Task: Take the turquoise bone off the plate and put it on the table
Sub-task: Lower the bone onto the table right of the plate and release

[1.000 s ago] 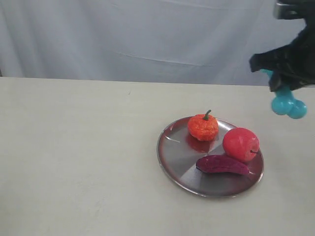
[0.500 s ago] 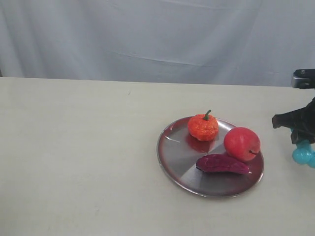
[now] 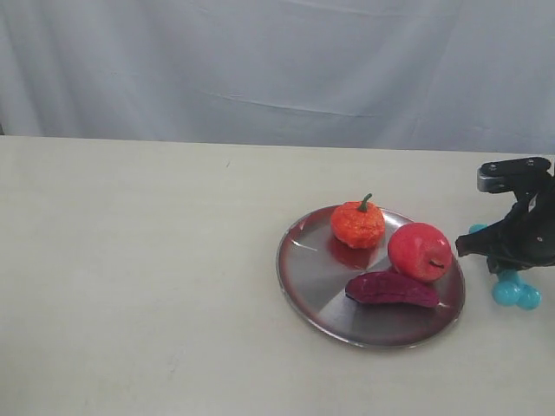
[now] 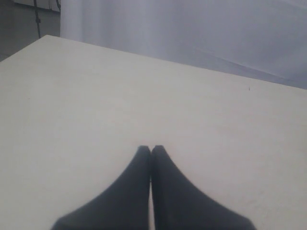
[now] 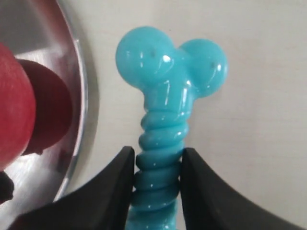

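The robot's right gripper should release the turquoise bone on the table [image 3: 492,278] [image 5: 154,173] beside the silver plate's rim, close to the red apple.
My right gripper [image 3: 508,270] is shut on the ribbed shaft of the turquoise bone [image 3: 517,295], just right of the silver plate [image 3: 303,279] and off it. The bone's knobby lower end sits at or barely above the cream table [image 3: 130,286]; I cannot tell whether it touches. In the right wrist view the black fingers press both sides of the bone [image 5: 170,72], with my right gripper [image 5: 156,154] beside the plate's rim [image 5: 73,72]. The left gripper [image 4: 151,149] is shut and empty over the bare table [image 4: 96,96]; the exterior view does not show it.
On the plate lie an orange mini pumpkin [image 3: 357,225], a red apple [image 3: 421,251] and a dark purple oblong vegetable [image 3: 392,290]. The apple [image 5: 14,110] sits close to the rim nearest the bone. A pale curtain hangs behind the table.
The right gripper has come down with the bone from high at the right edge to table level beside the plate, shifting slightly left in the last half second. The apple shifted slightly.
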Controlling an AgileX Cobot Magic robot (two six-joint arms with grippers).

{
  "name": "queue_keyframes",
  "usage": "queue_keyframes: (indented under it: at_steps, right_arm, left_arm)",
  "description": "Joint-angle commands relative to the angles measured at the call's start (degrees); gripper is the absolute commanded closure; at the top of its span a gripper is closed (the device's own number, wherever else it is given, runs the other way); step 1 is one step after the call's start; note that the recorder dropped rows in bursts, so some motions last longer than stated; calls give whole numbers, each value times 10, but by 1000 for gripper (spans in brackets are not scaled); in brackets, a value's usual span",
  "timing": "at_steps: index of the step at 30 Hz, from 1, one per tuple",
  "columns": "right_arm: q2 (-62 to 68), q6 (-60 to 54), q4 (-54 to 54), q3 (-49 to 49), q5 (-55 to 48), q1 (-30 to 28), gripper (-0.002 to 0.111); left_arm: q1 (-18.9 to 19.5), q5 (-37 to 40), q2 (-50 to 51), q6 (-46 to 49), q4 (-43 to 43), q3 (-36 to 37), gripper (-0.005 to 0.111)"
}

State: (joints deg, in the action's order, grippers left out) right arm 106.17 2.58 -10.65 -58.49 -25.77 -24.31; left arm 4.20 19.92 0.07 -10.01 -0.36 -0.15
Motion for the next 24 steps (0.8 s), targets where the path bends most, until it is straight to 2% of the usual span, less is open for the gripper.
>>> queue_keyframes:
  at_steps: [1, 18, 20, 24]
  right_arm:
    - [11, -5, -13, 0, 19, -2, 109]
    - [35, 11, -13, 0, 26, -1, 108]
    - [35, 11, -13, 0, 24, -1, 98]
    - [35, 12, -13, 0, 24, -1, 69]
  left_arm:
    - [3, -3, -1, -1, 4, 1, 107]
    - [3, -3, -1, -1, 4, 1, 107]
    - [3, -3, -1, -1, 4, 1, 107]
    - [3, -3, -1, -1, 4, 1, 107]
